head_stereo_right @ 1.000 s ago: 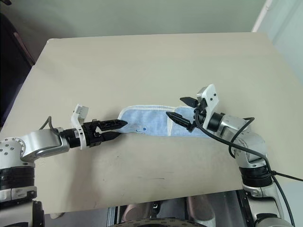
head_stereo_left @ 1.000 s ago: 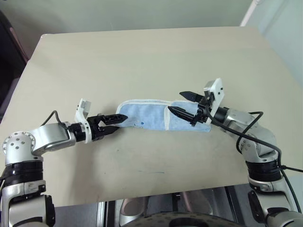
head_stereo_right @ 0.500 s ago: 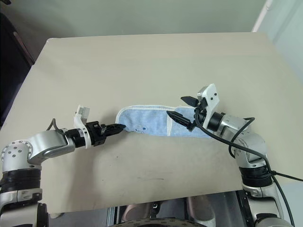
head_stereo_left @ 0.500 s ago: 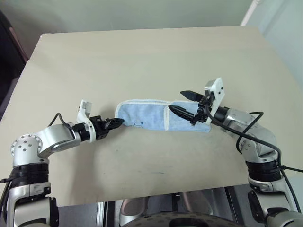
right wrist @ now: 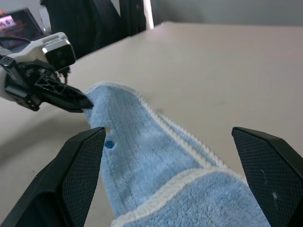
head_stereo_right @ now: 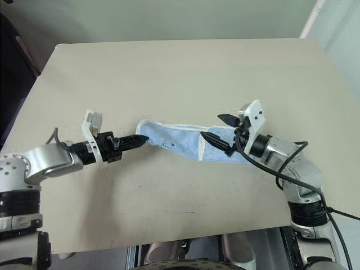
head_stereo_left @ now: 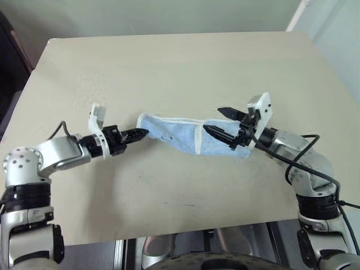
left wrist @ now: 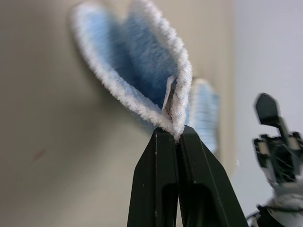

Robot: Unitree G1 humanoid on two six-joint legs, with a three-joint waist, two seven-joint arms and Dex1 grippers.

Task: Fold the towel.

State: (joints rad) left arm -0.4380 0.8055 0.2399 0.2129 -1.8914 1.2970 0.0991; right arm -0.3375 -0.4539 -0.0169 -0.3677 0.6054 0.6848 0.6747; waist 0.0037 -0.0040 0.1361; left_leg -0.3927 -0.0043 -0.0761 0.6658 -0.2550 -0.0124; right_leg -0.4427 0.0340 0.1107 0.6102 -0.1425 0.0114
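I should use my left gripper to release the lifted end of the towel on top of the towel's opposite end (head_stereo_left: 249, 147) (left wrist: 208, 116), underneath my right gripper.
The towel (head_stereo_left: 185, 133), light blue with white corded edging, lies as a long folded strip across the middle of the beige table (head_stereo_left: 169, 67). My left gripper (head_stereo_left: 145, 133) is shut on the towel's left end and holds that end lifted a little off the table; the left wrist view shows its black fingers (left wrist: 156, 179) pinching the white edge of the towel (left wrist: 142, 71). My right gripper (head_stereo_left: 218, 121) stands open over the towel's right end, one finger on each side of the cloth, gripping nothing. The right wrist view shows the towel (right wrist: 156, 156) between its spread fingers (right wrist: 80, 175).
The table's near edge (head_stereo_left: 185, 230) runs just below both arms. Bare tabletop stretches behind the towel to the far edge. A dark chair (head_stereo_left: 8, 62) stands off the table's left side.
My left gripper closed on the towel's left end and then raised it, moving slightly left. The right gripper stayed open in place.
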